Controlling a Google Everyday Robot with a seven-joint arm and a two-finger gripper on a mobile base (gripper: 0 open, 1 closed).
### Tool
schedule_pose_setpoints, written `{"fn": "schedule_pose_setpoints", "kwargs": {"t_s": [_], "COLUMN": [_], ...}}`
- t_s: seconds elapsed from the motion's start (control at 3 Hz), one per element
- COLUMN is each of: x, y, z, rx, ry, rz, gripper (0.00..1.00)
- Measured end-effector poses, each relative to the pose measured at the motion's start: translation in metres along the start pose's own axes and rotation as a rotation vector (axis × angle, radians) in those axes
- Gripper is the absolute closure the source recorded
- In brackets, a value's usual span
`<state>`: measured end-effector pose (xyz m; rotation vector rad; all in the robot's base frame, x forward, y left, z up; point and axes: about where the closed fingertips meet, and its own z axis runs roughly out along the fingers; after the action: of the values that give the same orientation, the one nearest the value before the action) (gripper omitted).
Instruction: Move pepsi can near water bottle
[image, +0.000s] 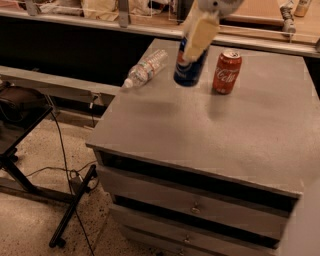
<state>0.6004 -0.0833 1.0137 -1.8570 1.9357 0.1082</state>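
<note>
My gripper is going to release the pepsi can on the cabinet top close beside the water bottle (164, 80), facing the Coca-Cola can.
The dark blue pepsi can (189, 69) is held in my gripper (199, 36), tilted and lifted just above the grey cabinet top (200, 125) near its far edge. The gripper's cream fingers (201, 33) are shut on the can's upper part; the arm comes down from the top of the view. The clear water bottle (145, 68) lies on its side at the far left corner of the cabinet top, its white cap pointing left. The can hangs a short way to the right of the bottle.
A red Coca-Cola can (226, 72) stands upright just right of the pepsi can. The cabinet has drawers (195, 205) below. A black stand and cables (70, 200) are on the floor at left. A shelf edge (100, 22) runs behind.
</note>
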Motion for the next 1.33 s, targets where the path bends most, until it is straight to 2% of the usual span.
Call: {"fn": "schedule_pose_setpoints", "kwargs": {"t_s": [0.33, 0.67, 1.0, 1.33], "x": [-0.028, -0.044, -0.046, -0.040], "y": [-0.037, -0.062, -0.065, -0.058], "z": [-0.032, -0.023, -0.021, -0.010], "rx": [0.143, 0.185, 0.184, 0.168], "ry": [-0.093, -0.154, -0.165, -0.143], "rz": [0.093, 0.253, 0.311, 0.356], "gripper": [1.00, 1.00, 1.00, 1.00]}}
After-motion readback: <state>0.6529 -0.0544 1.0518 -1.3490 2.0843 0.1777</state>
